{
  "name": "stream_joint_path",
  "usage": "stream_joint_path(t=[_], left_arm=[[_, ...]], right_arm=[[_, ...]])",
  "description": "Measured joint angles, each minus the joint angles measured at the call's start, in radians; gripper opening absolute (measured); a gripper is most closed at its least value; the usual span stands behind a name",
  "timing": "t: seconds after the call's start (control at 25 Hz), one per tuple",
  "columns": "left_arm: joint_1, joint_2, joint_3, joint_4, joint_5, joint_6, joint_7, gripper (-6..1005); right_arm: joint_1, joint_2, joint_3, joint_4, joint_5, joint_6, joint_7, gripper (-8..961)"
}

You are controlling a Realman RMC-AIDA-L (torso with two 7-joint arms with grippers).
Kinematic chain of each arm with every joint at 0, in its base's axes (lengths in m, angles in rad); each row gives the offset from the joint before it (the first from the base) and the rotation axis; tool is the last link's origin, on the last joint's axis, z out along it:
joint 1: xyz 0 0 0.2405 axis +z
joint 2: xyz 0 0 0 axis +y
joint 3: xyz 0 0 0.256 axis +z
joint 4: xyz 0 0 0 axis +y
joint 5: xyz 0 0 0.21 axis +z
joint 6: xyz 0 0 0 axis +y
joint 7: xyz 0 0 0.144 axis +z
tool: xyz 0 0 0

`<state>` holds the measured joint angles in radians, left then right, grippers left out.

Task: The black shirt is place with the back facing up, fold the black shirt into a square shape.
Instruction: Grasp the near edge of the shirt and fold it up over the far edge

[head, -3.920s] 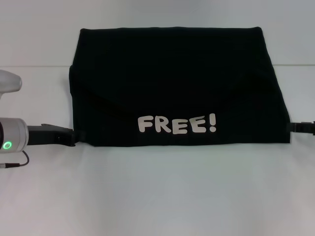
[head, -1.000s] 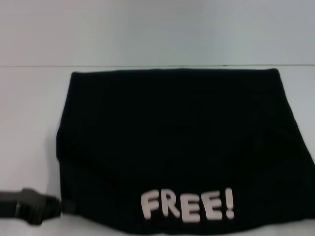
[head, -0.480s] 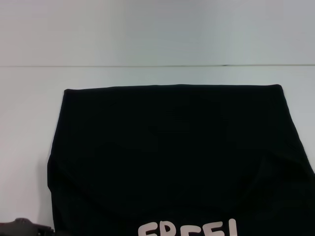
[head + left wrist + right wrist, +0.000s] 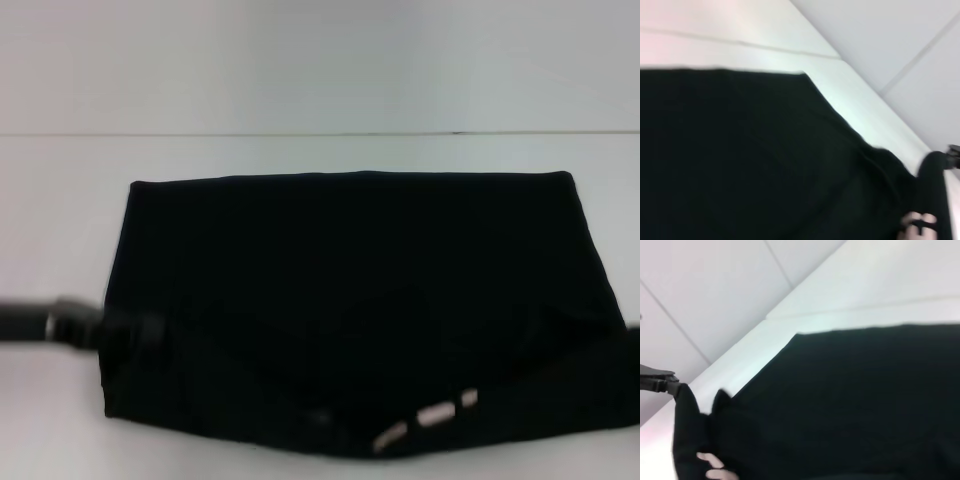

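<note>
Next, I release the black shirt's near corner with my left gripper just inside the shirt's far corner on that gripper's side (image 4: 174, 179).
The black shirt (image 4: 350, 300) lies spread on the white table (image 4: 300, 155). Its near edge is lifted and curling toward the far edge. The off-white lettering (image 4: 430, 415) shows only as a thin tilted strip on that raised edge. My left gripper (image 4: 128, 333) is at the shirt's near left corner, shut on the fabric and held above the table. The right wrist view shows the left gripper (image 4: 671, 386) far off, pinching that bunched corner. In the left wrist view my right gripper (image 4: 951, 151) grips the opposite near corner of the shirt (image 4: 765, 160). In the head view it is almost out of view.
A seam runs across the table behind the shirt. Bare white tabletop lies to the left of the shirt and beyond its far edge. Nothing else stands on the table.
Both near corners have risen off the table and moved toward the far edge, turning the lettered hem over. My left gripper has come up from the bottom of the head view to mid-left.
</note>
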<state>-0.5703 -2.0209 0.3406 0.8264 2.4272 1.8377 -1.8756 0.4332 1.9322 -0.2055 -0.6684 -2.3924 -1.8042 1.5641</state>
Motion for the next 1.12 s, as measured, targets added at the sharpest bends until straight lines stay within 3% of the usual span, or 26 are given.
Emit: stream_joint_path(t=[0.12,0.28,0.44,0.84,1.12], left_arm=[[-0.066,0.029,0.003,-0.067,0.004,-0.118,-0.019,6],[-0.127,0.043,0.047,-0.11,0.008,-0.294,-0.057,6],[-0.161,0.042,0.13,-0.142,0.008,-0.465,-0.081,6],[-0.207,0.023,0.249,-0.204,0.007,-0.793,-0.096,6],[-0.226,0.02,0.286,-0.222,0.008,-0.903,-0.097,7]], right_arm=[[0.057,-0.005,0.008,0.012,0.0,0.085,0.033,15],[0.133,-0.016,0.002,0.06,-0.001,0.226,0.071,15],[0.22,-0.031,-0.039,0.15,-0.004,0.43,0.119,15],[0.345,-0.018,-0.098,0.264,-0.002,0.784,0.207,16],[0.397,-0.006,-0.112,0.28,-0.001,0.883,0.228,15]])
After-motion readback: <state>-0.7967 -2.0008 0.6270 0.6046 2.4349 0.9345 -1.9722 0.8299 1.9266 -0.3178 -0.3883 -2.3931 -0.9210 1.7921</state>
